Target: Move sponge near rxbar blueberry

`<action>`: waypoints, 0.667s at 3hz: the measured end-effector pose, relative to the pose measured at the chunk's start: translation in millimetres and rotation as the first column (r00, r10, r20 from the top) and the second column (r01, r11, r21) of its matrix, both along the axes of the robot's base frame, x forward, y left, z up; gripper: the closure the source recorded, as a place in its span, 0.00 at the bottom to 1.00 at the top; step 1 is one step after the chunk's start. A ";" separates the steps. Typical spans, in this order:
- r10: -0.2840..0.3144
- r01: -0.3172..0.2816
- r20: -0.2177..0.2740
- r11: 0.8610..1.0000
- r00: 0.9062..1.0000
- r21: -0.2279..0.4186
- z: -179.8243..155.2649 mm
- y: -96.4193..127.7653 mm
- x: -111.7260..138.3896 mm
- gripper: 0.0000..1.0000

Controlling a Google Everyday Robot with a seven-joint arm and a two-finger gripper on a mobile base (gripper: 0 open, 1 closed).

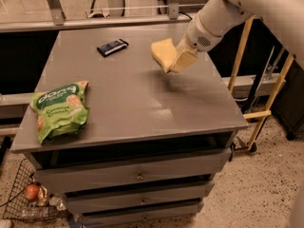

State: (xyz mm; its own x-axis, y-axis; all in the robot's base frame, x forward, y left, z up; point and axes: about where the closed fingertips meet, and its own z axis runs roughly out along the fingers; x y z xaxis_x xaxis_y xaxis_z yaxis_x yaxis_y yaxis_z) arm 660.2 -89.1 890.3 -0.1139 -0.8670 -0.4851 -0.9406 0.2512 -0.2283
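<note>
I should release the sponge on the grey table (130, 42) against the rxbar blueberry's end closer to my gripper. The sponge still hangs above the table.
The pale yellow sponge (163, 54) hangs in the air above the grey table (128, 103), right of centre toward the back. My gripper (178, 60) comes in from the upper right and is shut on the sponge's right side, with a cream finger (184, 61) showing beside it. The rxbar blueberry (112, 47), a flat dark navy bar, lies on the table near the back edge, a short way left of the sponge and apart from it.
A green chip bag (61, 109) lies at the table's front left. Drawers sit below the tabletop. A wire basket (28, 194) with items stands on the floor at the lower left. Yellow wooden legs (266, 99) stand at the right.
</note>
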 end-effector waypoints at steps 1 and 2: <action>0.023 -0.022 0.025 0.999 0.999 -0.030 -0.3 12.0 49.0 1.00; 0.032 -0.029 0.061 0.999 0.998 -0.042 4.4 33.1 91.2 1.00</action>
